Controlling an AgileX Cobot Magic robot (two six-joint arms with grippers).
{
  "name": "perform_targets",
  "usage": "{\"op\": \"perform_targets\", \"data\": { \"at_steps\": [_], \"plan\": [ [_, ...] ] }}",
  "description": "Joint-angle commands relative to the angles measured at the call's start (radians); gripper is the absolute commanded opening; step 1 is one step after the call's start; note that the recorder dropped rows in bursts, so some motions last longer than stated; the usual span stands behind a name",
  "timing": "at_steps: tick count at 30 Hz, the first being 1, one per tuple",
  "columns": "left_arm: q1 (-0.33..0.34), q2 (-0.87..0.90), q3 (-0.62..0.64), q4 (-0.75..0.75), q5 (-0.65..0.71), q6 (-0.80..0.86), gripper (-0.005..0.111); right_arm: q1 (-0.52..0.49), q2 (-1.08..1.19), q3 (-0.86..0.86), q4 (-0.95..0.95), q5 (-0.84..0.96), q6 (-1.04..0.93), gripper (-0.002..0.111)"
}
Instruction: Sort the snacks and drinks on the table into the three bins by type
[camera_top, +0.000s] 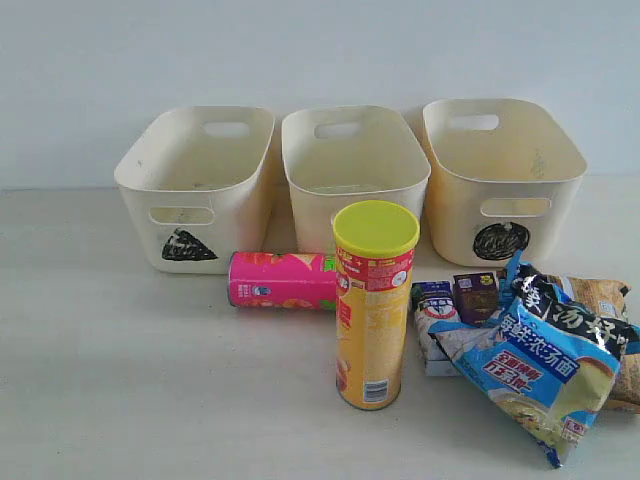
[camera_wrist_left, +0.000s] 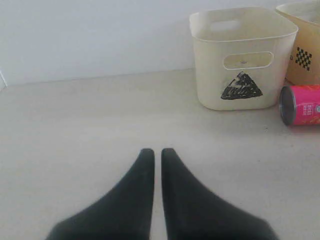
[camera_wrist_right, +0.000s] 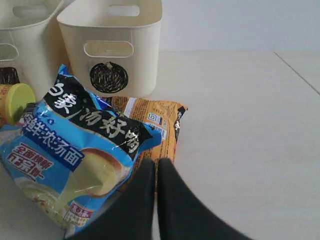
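Observation:
The blue-white bag lies over the orange-brown bag, and my right gripper needs to close on its black-striped end (camera_top: 592, 344) (camera_wrist_right: 121, 141).
Three cream bins stand in a row at the back: left (camera_top: 230, 225), middle (camera_top: 310, 215) and right (camera_top: 455, 215). In front, a yellow chip tube (camera_top: 374, 305) stands upright and a pink tube (camera_top: 283, 280) lies on its side. A white-and-blue carton (camera_top: 434, 315) and a dark purple carton (camera_top: 476, 296) sit beside a blue-white bag (camera_top: 545, 360), which overlaps an orange-brown bag (camera_top: 605, 300). My left gripper (camera_wrist_left: 154, 152) is shut and empty over bare table, well short of the pink tube (camera_wrist_left: 300, 105). My right gripper (camera_wrist_right: 156, 162) is shut, its tips over the orange-brown bag's (camera_wrist_right: 160, 117) edge.
The exterior view shows neither arm. The table is pale wood against a white wall. The left wrist view shows the triangle-marked bin (camera_wrist_left: 210, 75); the right wrist view shows the round-scribbled bin (camera_wrist_right: 145, 70) and the blue-white bag (camera_wrist_right: 75, 145).

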Motion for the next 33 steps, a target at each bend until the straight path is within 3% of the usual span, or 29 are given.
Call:
{"op": "perform_targets", "data": {
  "at_steps": [1, 7, 8, 10, 11, 12, 15, 17, 21, 27, 30, 33],
  "plan": [
    [-0.002, -0.004, 0.004, -0.002, 0.000, 0.000, 0.004, -0.001, -0.005, -0.001, -0.004, -0.260, -0.003, 0.000],
    [-0.002, -0.004, 0.004, -0.002, 0.000, 0.000, 0.004, -0.001, -0.005, -0.001, -0.004, -0.825, -0.003, 0.000],
    [-0.002, -0.004, 0.004, -0.002, 0.000, 0.000, 0.004, -0.001, -0.005, -0.001, 0.006, -0.958, 0.058, 0.000],
    [-0.002, -0.004, 0.004, -0.002, 0.000, 0.000, 0.004, -0.001, -0.005, -0.001, 0.023, -0.987, 0.228, 0.000],
    [-0.002, -0.004, 0.004, -0.002, 0.000, 0.000, 0.004, -0.001, -0.005, -0.018, 0.023, -0.935, 0.308, 0.000],
    [-0.002, -0.004, 0.004, -0.002, 0.000, 0.000, 0.004, -0.001, -0.005, -0.094, 0.017, -0.760, 0.401, 0.000],
    [-0.002, -0.004, 0.004, -0.002, 0.000, 0.000, 0.004, -0.001, 0.012, -0.223, -0.036, -0.485, 0.425, 0.000],
    [-0.002, -0.004, 0.004, -0.002, 0.000, 0.000, 0.004, -0.001, 0.065, -0.292, -0.059, -0.412, 0.372, 0.000],
    [-0.002, -0.004, 0.004, -0.002, 0.000, 0.000, 0.004, 0.001, 0.241, -0.384, -0.073, -0.440, 0.290, 0.000],
    [-0.002, -0.004, 0.004, -0.002, 0.000, 0.000, 0.004, 0.001, 0.522, -0.488, -0.059, -0.153, 0.301, 0.000],
    [-0.002, -0.004, 0.004, -0.002, 0.000, 0.000, 0.004, 0.001, 0.642, -0.528, 0.070, -0.029, 0.296, 0.000],
    [-0.002, -0.004, 0.004, -0.002, 0.000, 0.000, 0.004, 0.001, 0.783, -0.571, 0.234, 0.113, 0.151, 0.000]
  ]
}}
